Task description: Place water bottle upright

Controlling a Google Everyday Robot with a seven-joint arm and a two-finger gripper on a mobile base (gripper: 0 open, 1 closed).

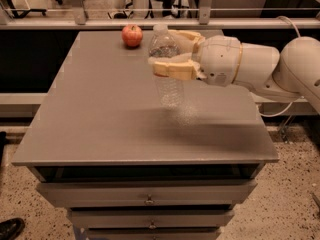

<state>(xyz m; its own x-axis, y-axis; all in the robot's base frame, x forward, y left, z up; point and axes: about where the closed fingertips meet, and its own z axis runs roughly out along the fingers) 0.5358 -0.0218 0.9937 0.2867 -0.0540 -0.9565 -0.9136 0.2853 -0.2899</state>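
Note:
My gripper needs to set the water bottle down upright on the bare front half of the grey table top (179, 122).
The water bottle (166, 69) is a small clear ribbed plastic bottle with a white cap. It stands upright in the air just above the grey table top (100, 114), near the middle and slightly toward the back. My gripper (172, 51) reaches in from the right and is shut on the bottle around its upper half, one tan finger (175, 69) in front of it and one behind. The bottle's base hangs a little above the table. The bottle's label is hidden by the finger.
A red apple (132, 35) sits at the back of the table, left of the bottle. The white arm (260, 69) stretches over the table's right side. Drawers (147, 194) run below the front edge. A rail (100, 9) runs behind the table.

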